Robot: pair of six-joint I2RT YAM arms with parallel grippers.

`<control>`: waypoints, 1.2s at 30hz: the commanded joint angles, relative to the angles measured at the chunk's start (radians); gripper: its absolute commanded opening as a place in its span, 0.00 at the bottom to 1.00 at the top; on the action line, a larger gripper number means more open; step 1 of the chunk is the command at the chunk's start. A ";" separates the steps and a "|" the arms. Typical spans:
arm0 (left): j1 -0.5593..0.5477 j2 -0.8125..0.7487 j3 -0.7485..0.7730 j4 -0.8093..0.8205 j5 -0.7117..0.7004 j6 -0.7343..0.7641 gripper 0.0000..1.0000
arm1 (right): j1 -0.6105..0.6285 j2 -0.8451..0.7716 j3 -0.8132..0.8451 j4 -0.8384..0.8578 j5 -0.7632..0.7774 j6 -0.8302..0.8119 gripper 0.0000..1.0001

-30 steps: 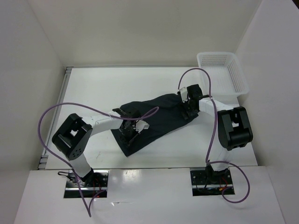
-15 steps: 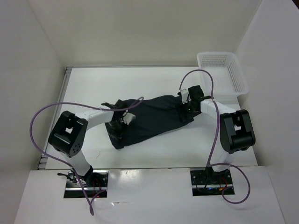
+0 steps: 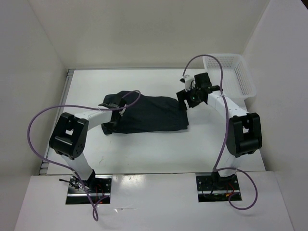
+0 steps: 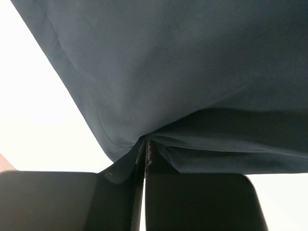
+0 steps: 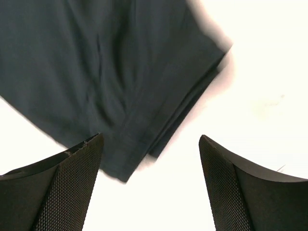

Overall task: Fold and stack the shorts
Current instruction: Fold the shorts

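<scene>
My right gripper is to close next on the waistband (image 3: 183, 110) (image 5: 190, 90) of the dark shorts, near its far corner on the side toward the white mesh basket.
The dark shorts (image 3: 149, 115) lie spread across the middle of the table, folded into a rough rectangle. My left gripper (image 3: 114, 109) is at their left end. In the left wrist view it (image 4: 144, 153) is shut on a pinched fold of the shorts (image 4: 192, 72). My right gripper (image 3: 188, 99) hovers just past their far right corner. In the right wrist view it (image 5: 150, 140) is open, its mesh-padded fingers (image 5: 72, 183) wide apart over the hem of the shorts (image 5: 96, 62) and bare table, with nothing held.
A white mesh basket (image 3: 240, 72) stands at the back right corner, close behind the right arm. White walls enclose the table on the left, back and right. Purple cables loop above both arms.
My left gripper has shut on the shorts' left end and dragged it back and to the left, straightening the cloth. My right gripper has lifted off the right end and opened wider.
</scene>
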 commanded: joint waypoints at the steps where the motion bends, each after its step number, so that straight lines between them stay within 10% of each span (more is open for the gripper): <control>1: -0.015 -0.020 -0.085 0.025 -0.081 0.014 0.01 | 0.004 0.041 0.153 0.025 -0.059 0.040 0.85; 12: -0.092 -0.224 -0.032 -0.220 -0.030 0.014 0.42 | 0.039 0.203 0.256 0.105 0.102 0.082 0.85; 24: -0.056 -0.199 0.177 -0.375 0.292 0.014 0.44 | 0.071 0.207 0.210 0.121 0.182 0.129 0.85; 36: -0.093 0.177 0.479 -0.218 0.465 0.014 0.46 | 0.020 0.196 0.075 0.108 0.044 0.329 0.82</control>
